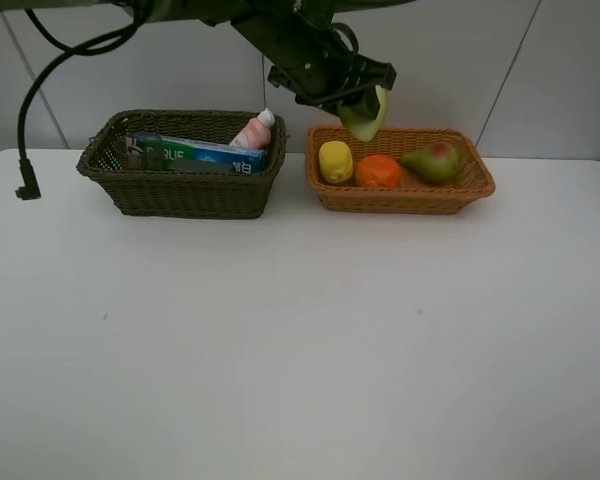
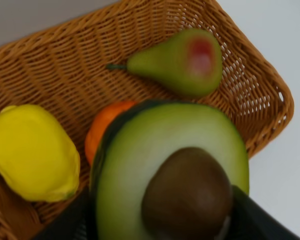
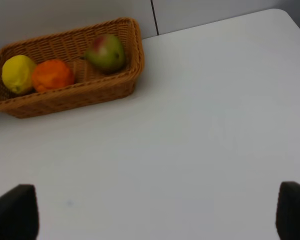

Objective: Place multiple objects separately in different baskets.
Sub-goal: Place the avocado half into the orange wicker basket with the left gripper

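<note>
My left gripper is going to release the halved avocado behind the lemon and the orange point(image 1: 365, 149) point(image 2: 72, 97) in the light orange-tan basket. The avocado is now higher than that basket and still short of its back rim, so it needs to move farther outward and down first.
My left gripper point(image 1: 352, 98) is shut on the halved avocado point(image 1: 366, 116), holding it above the light orange-tan basket point(image 1: 400, 198), short of the back rim. The left wrist view shows the avocado point(image 2: 170, 165), cut face and pit toward the camera, between dark fingers point(image 2: 262, 220). Below it in that basket point(image 2: 55, 70) lie the lemon point(image 2: 32, 152), orange point(image 2: 104, 127) and red-green pear point(image 2: 182, 62). The dark olive-brown basket point(image 1: 190, 195) holds the toothpaste box point(image 1: 195, 153) and pink bottle point(image 1: 253, 130). My right gripper point(image 3: 152, 212) stands open over bare table, empty.
A black cable point(image 1: 25, 120) hangs from the arm at the far left, its end just above the table. Both baskets stand side by side near the table's back edge, by the wall. The white table point(image 1: 300, 350) stretches in front of them.
</note>
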You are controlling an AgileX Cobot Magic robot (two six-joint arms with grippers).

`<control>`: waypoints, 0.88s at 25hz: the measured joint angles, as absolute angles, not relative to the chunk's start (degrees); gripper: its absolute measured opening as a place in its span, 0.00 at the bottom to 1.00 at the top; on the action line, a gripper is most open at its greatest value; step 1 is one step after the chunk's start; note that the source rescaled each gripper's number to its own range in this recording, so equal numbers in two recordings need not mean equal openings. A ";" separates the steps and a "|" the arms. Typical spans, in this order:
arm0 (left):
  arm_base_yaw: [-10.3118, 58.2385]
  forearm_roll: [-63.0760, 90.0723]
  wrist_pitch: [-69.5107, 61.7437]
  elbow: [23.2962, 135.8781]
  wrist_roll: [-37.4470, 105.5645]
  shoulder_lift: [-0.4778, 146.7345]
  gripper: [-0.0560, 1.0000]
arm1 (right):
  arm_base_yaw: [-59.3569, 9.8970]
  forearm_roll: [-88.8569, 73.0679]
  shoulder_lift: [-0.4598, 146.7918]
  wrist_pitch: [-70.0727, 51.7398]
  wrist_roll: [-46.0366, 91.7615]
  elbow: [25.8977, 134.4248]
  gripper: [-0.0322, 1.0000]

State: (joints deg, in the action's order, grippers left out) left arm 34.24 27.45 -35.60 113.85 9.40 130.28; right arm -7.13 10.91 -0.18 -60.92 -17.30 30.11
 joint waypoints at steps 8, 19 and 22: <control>34.24 28.13 -28.00 119.43 12.77 137.54 0.64 | -7.13 10.91 -0.18 -60.92 -17.30 30.11 1.00; 35.49 28.19 -16.68 119.43 16.61 141.26 0.64 | -7.13 10.91 -0.18 -60.92 -17.30 30.11 1.00; 35.49 27.94 -15.62 119.43 17.61 142.47 0.64 | -7.13 10.91 -0.18 -60.92 -17.30 30.11 1.00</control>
